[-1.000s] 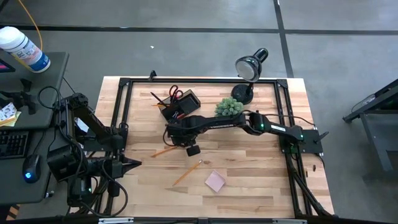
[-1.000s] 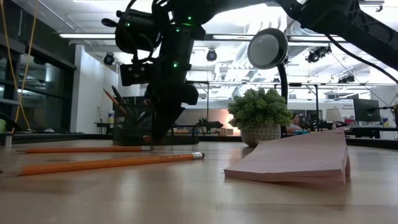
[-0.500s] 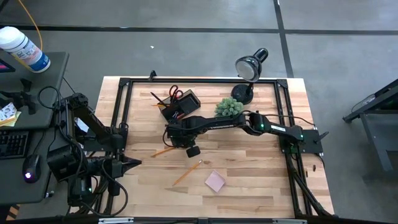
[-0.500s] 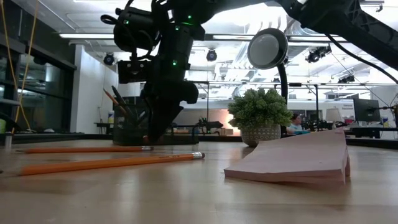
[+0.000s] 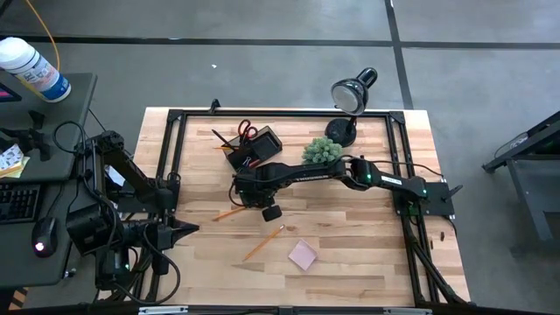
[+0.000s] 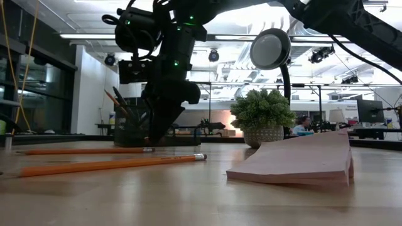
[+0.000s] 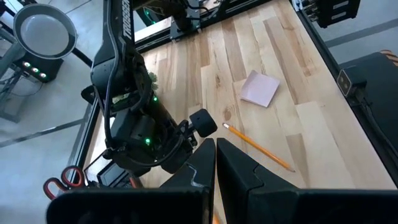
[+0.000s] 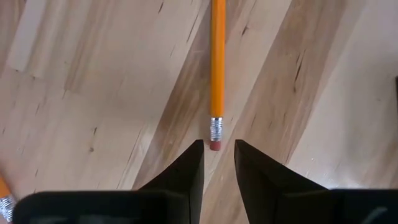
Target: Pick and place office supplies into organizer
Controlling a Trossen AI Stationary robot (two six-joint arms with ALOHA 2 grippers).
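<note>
My right gripper needs to keep its fingers apart, which hover just above the orange pencil's eraser end, then lower them to the tabletop and close them on the eraser end (image 8: pixel 215 145).
An orange pencil (image 8: pixel 217 62) lies flat on the wooden table, left of centre (image 5: pixel 229 213). My right gripper (image 8: pixel 217 148) points steeply down over its eraser end (image 8: pixel 215 144). The fingers are open a little, one on each side of the eraser, with a gap on both sides. In the low view the fingertips (image 6: pixel 151 139) reach nearly to the tabletop. A second pencil (image 5: pixel 262 244) and a pink sticky-note pad (image 5: pixel 303 255) lie nearer the front. The dark organizer (image 5: pixel 254 147), with scissors and pencils in it, stands behind. My left gripper (image 5: pixel 188 230) waits shut at the table's left.
A green plant (image 5: pixel 322 150) and a black desk lamp (image 5: pixel 350 96) stand at the back, right of the organizer. A black frame rail (image 5: pixel 175 157) runs around the table. Bare wood lies between the two pencils and along the front.
</note>
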